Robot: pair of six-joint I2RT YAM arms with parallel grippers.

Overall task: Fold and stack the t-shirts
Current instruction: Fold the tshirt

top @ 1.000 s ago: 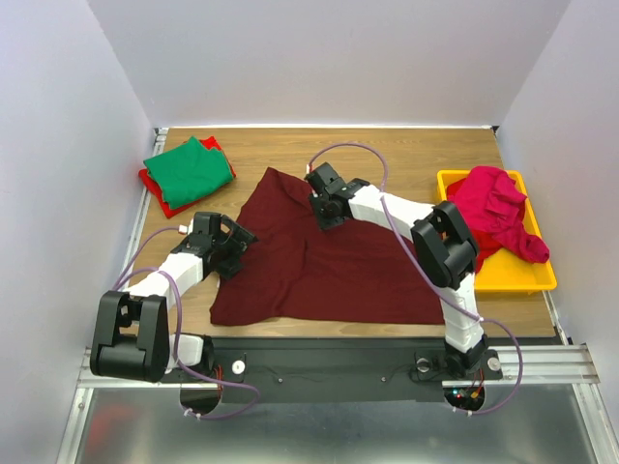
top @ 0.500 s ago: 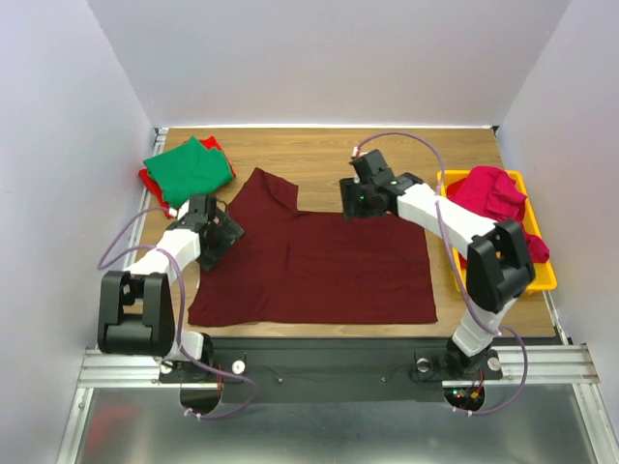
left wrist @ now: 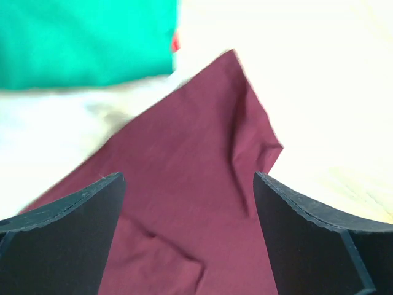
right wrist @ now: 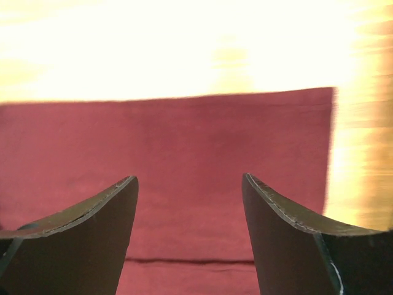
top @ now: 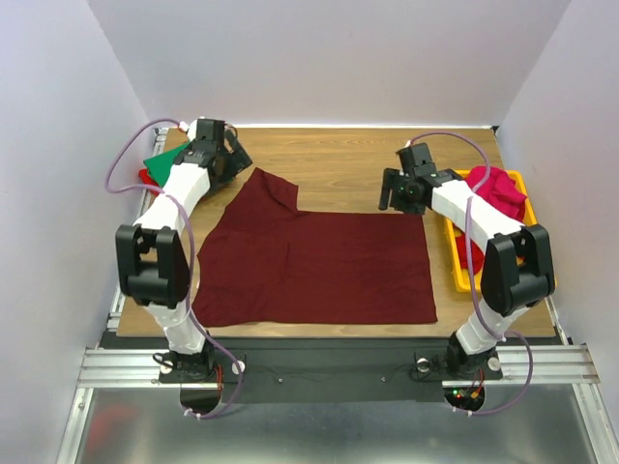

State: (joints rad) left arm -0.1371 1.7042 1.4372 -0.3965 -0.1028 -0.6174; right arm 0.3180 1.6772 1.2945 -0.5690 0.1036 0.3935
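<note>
I will move my left gripper next to the far pointed corner (top: pixel 258 173) (left wrist: pixel 231 60) of the dark maroon t-shirt's sleeve, near the green t-shirt, and close it there.
The dark maroon t-shirt (top: pixel 319 266) lies spread flat on the wooden table, one sleeve pointing to the far left. My left gripper (top: pixel 234 160) hovers open and empty above that far left sleeve; the left wrist view shows maroon cloth (left wrist: pixel 196 184) between its fingers. My right gripper (top: pixel 391 193) is open and empty just above the shirt's far right corner, which also shows in the right wrist view (right wrist: pixel 184 141). A folded green t-shirt (top: pixel 164 159) lies on a red one (top: pixel 145 178) at the far left, partly hidden by my left arm. A bright pink t-shirt (top: pixel 498 188) lies crumpled in the tray.
The yellow plastic tray (top: pixel 460 263) stands at the right edge of the table, close to my right arm. The green t-shirt (left wrist: pixel 86 37) fills the top left of the left wrist view. White walls enclose the table on three sides.
Both arms have swung away from the shirt's middle to its far corners, the left toward the green stack, the right toward the tray. The maroon t-shirt's left side lies a little differently.
</note>
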